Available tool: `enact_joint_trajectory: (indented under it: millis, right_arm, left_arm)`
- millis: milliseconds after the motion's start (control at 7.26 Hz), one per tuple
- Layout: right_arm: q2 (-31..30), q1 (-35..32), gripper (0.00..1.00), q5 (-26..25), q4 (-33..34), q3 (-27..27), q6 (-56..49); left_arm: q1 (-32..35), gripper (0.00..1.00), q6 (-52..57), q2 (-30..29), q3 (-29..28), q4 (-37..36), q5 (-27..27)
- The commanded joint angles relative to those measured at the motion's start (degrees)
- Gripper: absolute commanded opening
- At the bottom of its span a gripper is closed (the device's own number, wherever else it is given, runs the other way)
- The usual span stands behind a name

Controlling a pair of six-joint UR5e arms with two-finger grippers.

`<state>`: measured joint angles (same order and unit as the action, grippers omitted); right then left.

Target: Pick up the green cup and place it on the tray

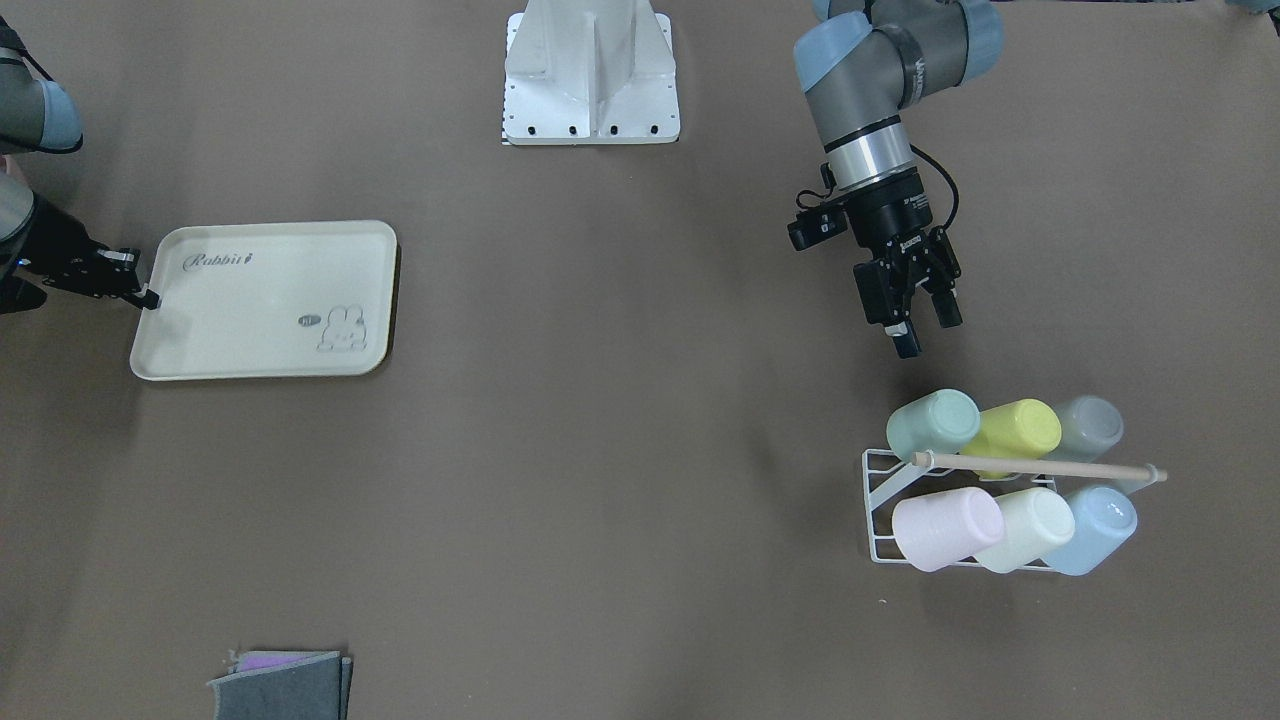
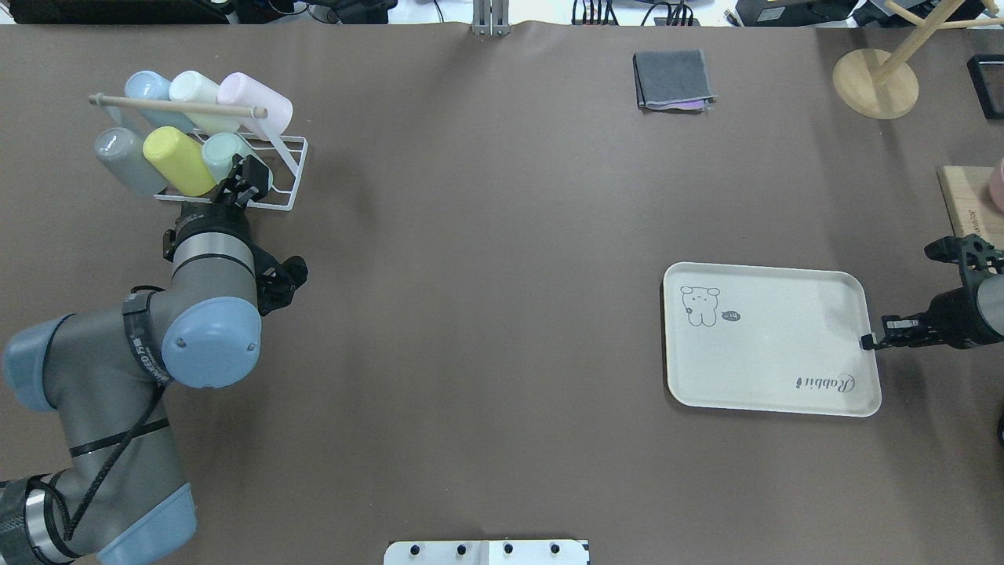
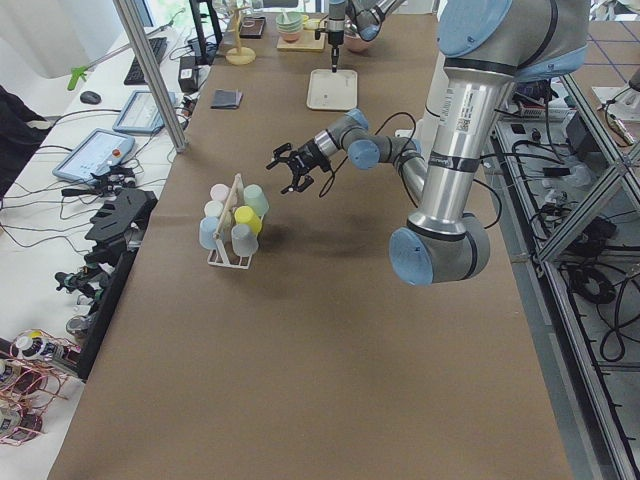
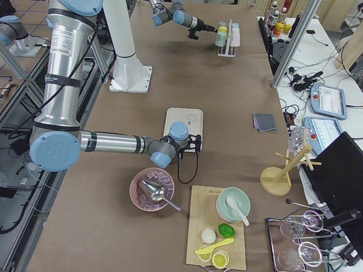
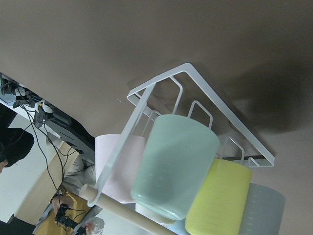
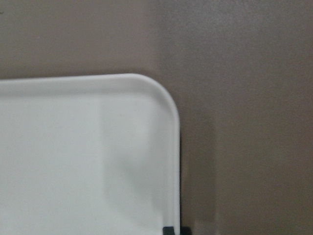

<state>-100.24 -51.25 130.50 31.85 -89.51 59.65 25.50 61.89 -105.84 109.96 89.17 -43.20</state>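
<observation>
The robot's left gripper should next move to the green cup in the rack and close around the cup's body (image 1: 920,430) (image 5: 176,166), between its base and its opening.
The green cup (image 1: 933,422) hangs upside down, tilted, on a white wire rack (image 1: 880,500), next to a yellow-green cup (image 1: 1018,432). It fills the middle of the left wrist view (image 5: 173,166). My left gripper (image 1: 928,332) is open and empty, a short way from the cup's base and pointed at it; it also shows in the overhead view (image 2: 241,182). The cream tray (image 1: 270,330) with "Rabbit" script lies flat at the other end of the table and is empty. My right gripper (image 1: 147,297) is shut on the tray's short rim (image 6: 173,147).
The rack also holds grey, pink, cream and light blue cups under a wooden rod (image 1: 1040,468). A folded grey cloth (image 2: 673,80), a wooden stand (image 2: 874,82) and a cutting board (image 2: 969,200) lie at the far side. The robot base (image 1: 590,70) stands mid-table.
</observation>
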Motion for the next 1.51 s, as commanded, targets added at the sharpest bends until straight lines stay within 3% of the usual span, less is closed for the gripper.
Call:
enact_joint_trajectory:
  millis: [0,275,689,964,1377]
  right_arm:
    - [0.1,0.0,0.0,0.5,0.1,-0.1,0.0]
    - [0.3,0.1,0.0,0.9,0.1,-0.1,0.0]
    - [1.3,0.6,0.0,1.4,1.8,-0.8,0.0]
    - [8.5,1.2,0.0,1.2,16.3,-6.0,-0.1]
    - [28.6,4.7,0.0,-3.7,40.6,-8.8,0.2]
  left_arm:
    - [-1.3,0.99,3.6,0.2,-2.4,0.1,3.6]
    - [-2.9,0.99,9.6,-0.4,-5.5,0.4,6.8]
    - [-2.9,0.99,10.3,-3.2,-12.8,1.6,11.4]
    - [-2.7,0.99,15.3,-5.1,-13.6,1.6,12.7]
    - [-1.1,0.99,15.6,-5.2,-19.1,6.4,12.8]
